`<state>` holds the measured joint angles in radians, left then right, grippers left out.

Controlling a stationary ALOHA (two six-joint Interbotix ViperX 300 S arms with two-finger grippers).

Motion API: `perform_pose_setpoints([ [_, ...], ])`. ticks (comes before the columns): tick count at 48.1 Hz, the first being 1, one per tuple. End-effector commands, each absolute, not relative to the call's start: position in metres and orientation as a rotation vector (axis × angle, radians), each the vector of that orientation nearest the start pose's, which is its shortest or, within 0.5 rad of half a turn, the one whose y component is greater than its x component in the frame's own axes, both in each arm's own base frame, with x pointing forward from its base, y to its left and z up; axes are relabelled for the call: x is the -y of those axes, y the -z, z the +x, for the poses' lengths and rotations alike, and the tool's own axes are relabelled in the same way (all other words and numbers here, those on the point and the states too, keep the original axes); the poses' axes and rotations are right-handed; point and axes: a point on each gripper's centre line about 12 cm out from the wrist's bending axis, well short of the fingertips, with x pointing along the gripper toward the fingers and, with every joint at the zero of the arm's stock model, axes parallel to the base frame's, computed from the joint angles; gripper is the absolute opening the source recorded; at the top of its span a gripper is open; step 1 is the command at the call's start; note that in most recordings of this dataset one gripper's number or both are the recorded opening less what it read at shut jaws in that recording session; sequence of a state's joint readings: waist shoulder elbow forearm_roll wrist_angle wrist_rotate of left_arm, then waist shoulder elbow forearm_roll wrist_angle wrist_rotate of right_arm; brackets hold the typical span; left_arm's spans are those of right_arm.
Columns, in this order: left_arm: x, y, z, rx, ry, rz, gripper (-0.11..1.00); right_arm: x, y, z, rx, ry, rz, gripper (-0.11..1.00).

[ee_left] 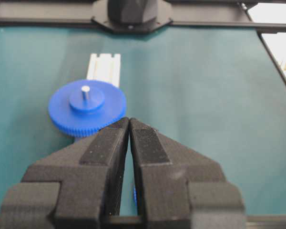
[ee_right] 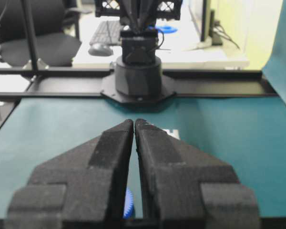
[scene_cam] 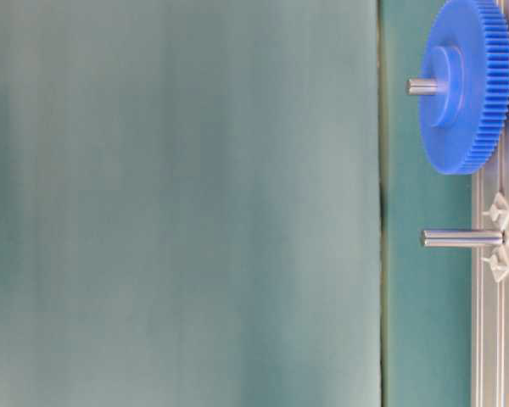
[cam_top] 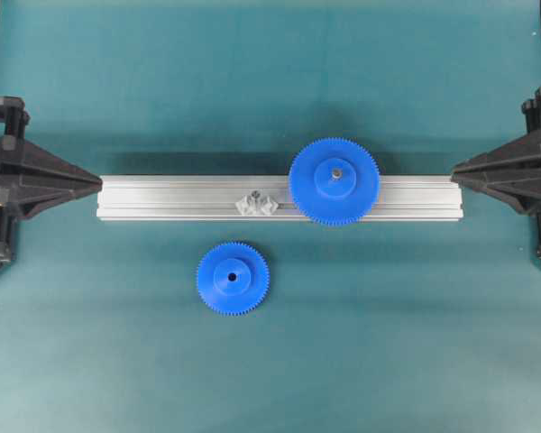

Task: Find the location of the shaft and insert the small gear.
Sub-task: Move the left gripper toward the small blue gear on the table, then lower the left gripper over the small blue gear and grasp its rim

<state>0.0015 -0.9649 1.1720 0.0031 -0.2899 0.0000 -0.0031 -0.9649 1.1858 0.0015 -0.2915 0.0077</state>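
The small gear has a raised hub [cam_top: 233, 277] around its centre hole. My left gripper goes there next and closes on it.
The small gear [cam_top: 233, 278], bright blue with a raised hub and centre hole, lies flat on the teal mat in front of the aluminium rail [cam_top: 162, 198]. The shaft [cam_top: 257, 202], a tiny metal peg with pale-grey mounts, stands on the rail's middle; it also shows in the table-level view [scene_cam: 461, 238]. The wider blue gear [cam_top: 334, 180] with a grey pin sits on the rail to its right. My left gripper [cam_top: 99, 183] is shut and empty at the rail's left end, seen in its wrist view [ee_left: 129, 120]. My right gripper [cam_top: 453, 173] is shut and empty at the rail's right end [ee_right: 134, 121].
The opposite arm's base [ee_right: 138, 76] stands at the mat's far edge in the right wrist view. Black frame bars edge the mat. A desk with a keyboard and chair lies beyond the table.
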Motion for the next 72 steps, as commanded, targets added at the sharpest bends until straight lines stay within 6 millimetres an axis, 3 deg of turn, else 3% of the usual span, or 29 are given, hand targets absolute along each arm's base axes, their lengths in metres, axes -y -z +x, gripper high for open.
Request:
perform_pose_setpoints([
  [1,0.001,-0.288,0.208,0.009,0.006,0.003,0.11,0.0,-0.292,0.199,0.077,-0.002,0.021,0.16],
  [6,0.002,-0.284,0.217,-0.072,0.01,-0.003,0.05,0.001,-0.285,0.196,0.022,0.011,0.114,0.26],
  [15,0.003,-0.281,0.236,-0.189,0.012,0.005,0.01,0.0,-0.28,0.187,-0.113,0.008,0.182,0.12],
  [26,0.009,-0.272,0.254,-0.371,0.034,0.001,0.01,-0.001,-0.274,0.184,-0.291,0.016,0.179,0.12],
  [37,0.019,-0.276,0.278,-0.411,0.065,0.008,0.06,-0.001,-0.256,0.183,-0.384,0.024,0.184,0.12],
  [44,0.031,-0.264,0.29,-0.46,0.101,0.013,0.21,0.0,-0.249,0.183,-0.418,0.031,0.185,0.12],
  [53,0.042,-0.246,0.309,-0.535,0.108,-0.043,0.73,0.004,-0.24,0.181,-0.461,0.055,0.192,0.12],
  [57,0.054,-0.241,0.319,-0.546,0.135,-0.049,0.9,0.006,-0.238,0.179,-0.474,0.068,0.195,0.12],
  [65,0.055,-0.228,0.335,-0.541,0.133,-0.052,0.86,0.006,-0.235,0.177,-0.498,0.071,0.196,0.12],
  [72,0.058,-0.211,0.35,-0.582,0.131,-0.046,0.89,0.006,-0.233,0.176,-0.511,0.071,0.196,0.12],
])
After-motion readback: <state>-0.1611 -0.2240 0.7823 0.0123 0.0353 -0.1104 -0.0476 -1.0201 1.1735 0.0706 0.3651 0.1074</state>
